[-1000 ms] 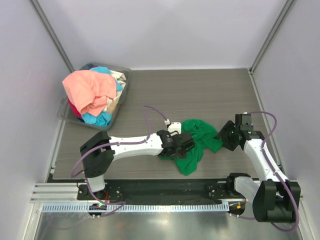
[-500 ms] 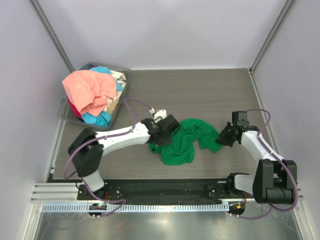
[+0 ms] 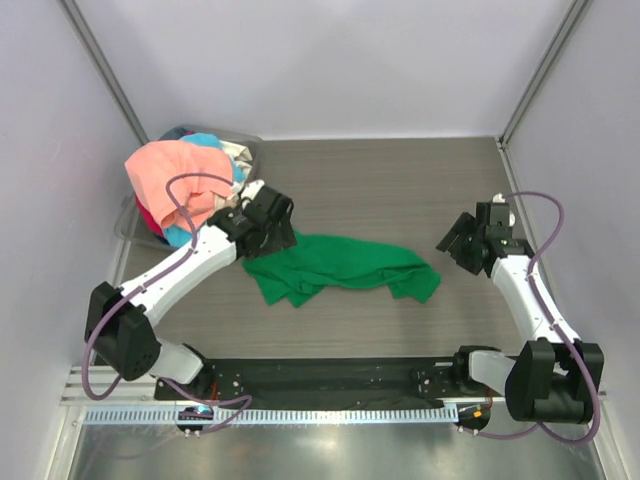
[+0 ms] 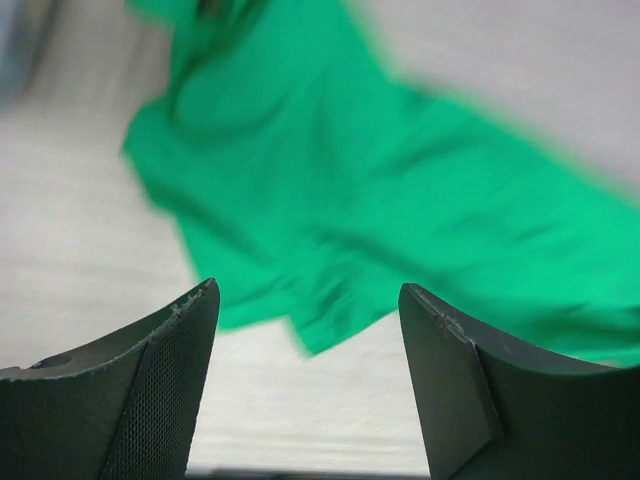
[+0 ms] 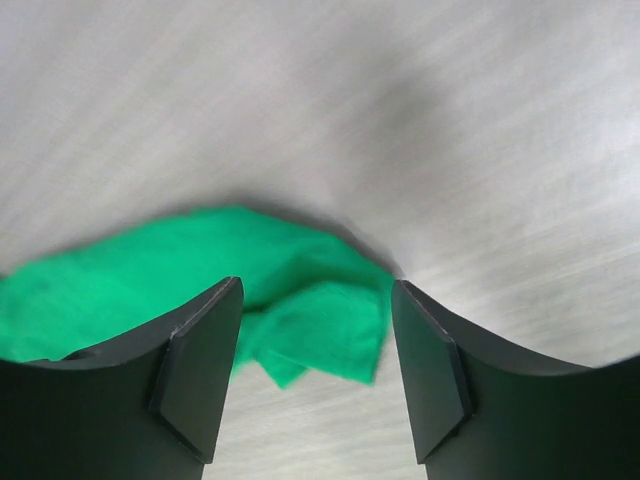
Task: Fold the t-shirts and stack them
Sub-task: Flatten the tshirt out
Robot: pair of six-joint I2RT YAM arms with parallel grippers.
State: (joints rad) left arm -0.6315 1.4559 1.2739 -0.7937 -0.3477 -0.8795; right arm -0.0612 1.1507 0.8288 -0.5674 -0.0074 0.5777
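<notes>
Next, my left gripper closes on the near corner (image 3: 270, 301) (image 4: 224, 322) of the bright green t-shirt, at the end nearest the grey bin.
The bright green t-shirt (image 3: 340, 267) lies stretched out left to right on the table's middle, rumpled. It also shows in the left wrist view (image 4: 400, 190) and the right wrist view (image 5: 200, 280). My left gripper (image 3: 272, 232) is open and empty, just above the shirt's left end. My right gripper (image 3: 452, 243) is open and empty, just right of the shirt's right end. Salmon-pink (image 3: 175, 180), light blue (image 3: 195, 238), cream and red shirts are heaped in the grey bin (image 3: 245, 148) at the back left.
The bin stands against the left wall, close behind my left gripper. White walls close in the left, back and right sides. A black rail runs along the near edge.
Both grippers have let go of the green shirt. The left arm swung left and back, pulling the shirt out from a bunch into a long strip. The right gripper drew back slightly right.
</notes>
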